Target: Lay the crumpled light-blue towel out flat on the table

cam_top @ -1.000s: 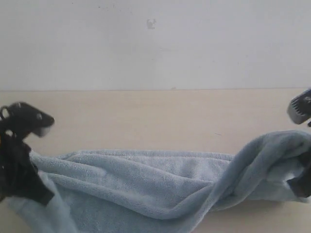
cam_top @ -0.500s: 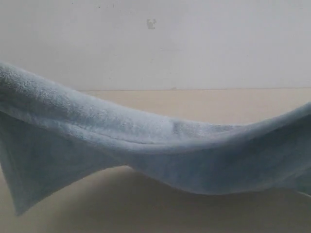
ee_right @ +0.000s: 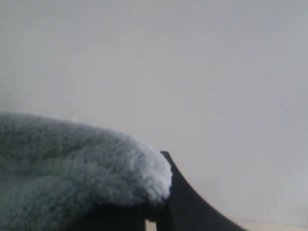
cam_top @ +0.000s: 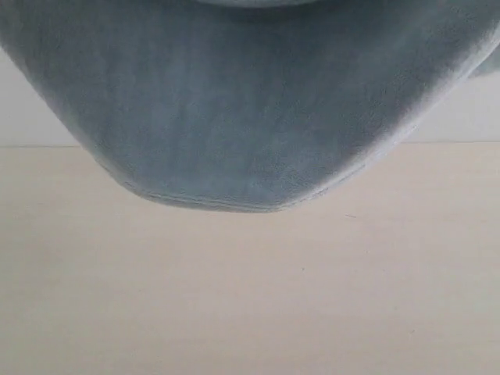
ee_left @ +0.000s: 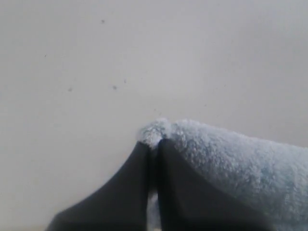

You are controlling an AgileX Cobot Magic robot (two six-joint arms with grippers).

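The robot's right gripper will release the light-blue towel across the near half of the table (cam_top: 254, 316), away from the wall.
The light-blue towel (cam_top: 250, 101) hangs in the air above the table (cam_top: 250, 297), filling the upper part of the exterior view, its hemmed lower edge sagging in the middle. Neither gripper shows in that view. In the left wrist view my left gripper (ee_left: 154, 144) is shut on the towel (ee_left: 231, 159); fleece pokes out between and over its dark fingertips. In the right wrist view my right gripper (ee_right: 161, 161) is shut on the towel (ee_right: 72, 163), which bulges over one finger and hides it.
A white wall (cam_top: 23, 117) runs behind the table's far edge. Both wrist views face the plain white wall (ee_left: 144, 57) beyond the held cloth.
The towel lay bunched on the table a second ago; it has been lifted steadily and now hangs high, off the surface. Both arms have left the exterior view.
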